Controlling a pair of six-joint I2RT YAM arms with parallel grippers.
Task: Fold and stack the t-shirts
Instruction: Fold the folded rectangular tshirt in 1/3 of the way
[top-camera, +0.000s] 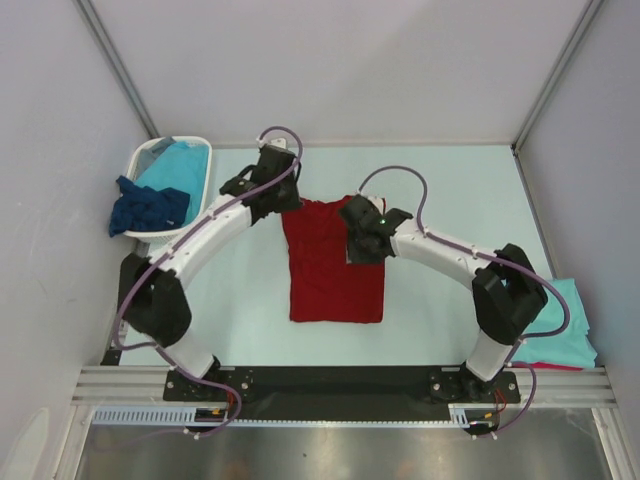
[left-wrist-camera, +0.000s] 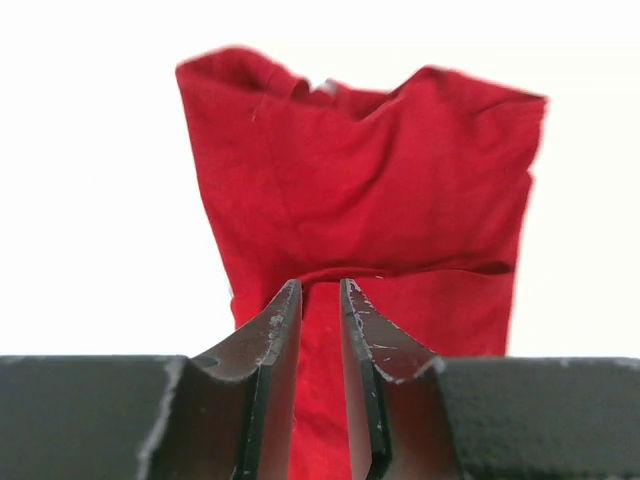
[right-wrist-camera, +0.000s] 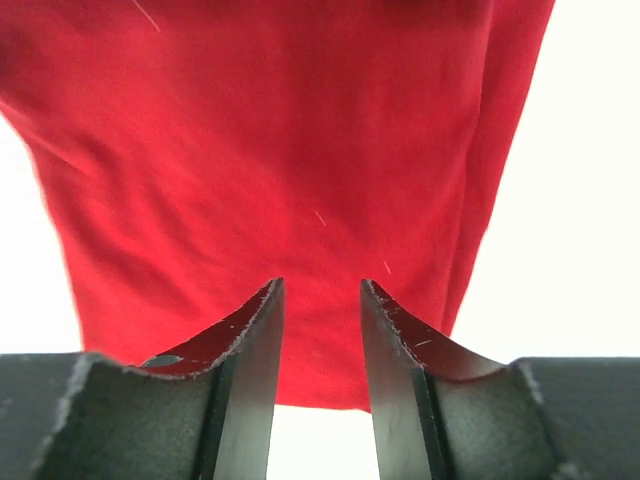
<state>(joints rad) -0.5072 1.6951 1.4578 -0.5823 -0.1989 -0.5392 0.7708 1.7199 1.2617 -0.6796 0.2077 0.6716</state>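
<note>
My right gripper needs to grip the near corner of the dark red t-shirt (top-camera: 380, 319), on the side that is toward the folded turquoise t-shirt.
A dark red t-shirt (top-camera: 335, 275) lies flat on the table's middle, folded into a narrow tall rectangle. My left gripper (top-camera: 286, 203) hovers at its far left corner, and its jaws (left-wrist-camera: 320, 286) stand slightly apart with the red cloth (left-wrist-camera: 370, 170) showing below and beyond them. My right gripper (top-camera: 362, 252) sits over the shirt's right edge, open (right-wrist-camera: 320, 284), with nothing between the fingers; the red cloth (right-wrist-camera: 270, 150) lies ahead of them. More t-shirts lie at the sides: turquoise (top-camera: 182, 165) and navy (top-camera: 150, 208) at the left, a folded turquoise one (top-camera: 560, 320) at the right.
A white plastic basket (top-camera: 143, 158) stands at the far left, with the turquoise shirt in it and the navy one draped over its rim. The folded turquoise shirt at the right edge rests on a red layer (top-camera: 552, 366). Grey walls close in on both sides.
</note>
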